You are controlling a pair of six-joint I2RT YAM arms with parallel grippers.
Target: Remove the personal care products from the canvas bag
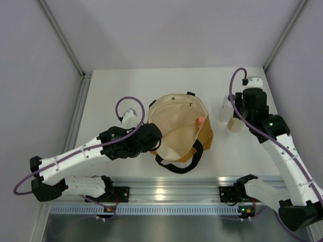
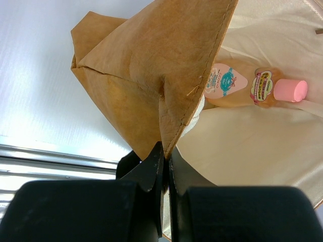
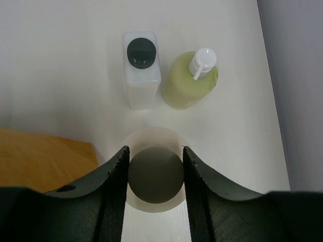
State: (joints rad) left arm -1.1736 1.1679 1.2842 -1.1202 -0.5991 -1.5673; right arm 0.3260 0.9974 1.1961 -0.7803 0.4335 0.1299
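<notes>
I will use my right gripper to set the beige bottle down beside the yellow-green bottle, on its grey wall side [image 1: 255, 120] [image 3: 224, 111].
The canvas bag [image 1: 177, 132] stands open at the table's middle, cream lining showing. My left gripper [image 1: 153, 140] is shut on its left rim; in the left wrist view the gripper [image 2: 165, 151] pinches the tan edge of the bag [image 2: 151, 65]. The slim orange bottle with pink cap [image 2: 252, 88] lies inside the bag; its cap shows in the top view [image 1: 200, 120]. My right gripper [image 3: 154, 151] is shut on the beige wide-topped bottle [image 3: 155, 174], which is held up off the table right of the bag. The whitish dark-capped bottle [image 3: 141, 68] and the yellow-green white-capped bottle [image 3: 192, 80] stand just beyond it.
The bag's black loop handles [image 1: 179, 161] hang toward the near edge. A corner of the bag [image 3: 40, 156] lies left of my right gripper. A metal rail [image 1: 166, 192] runs along the near edge, and grey walls close in the table on three sides.
</notes>
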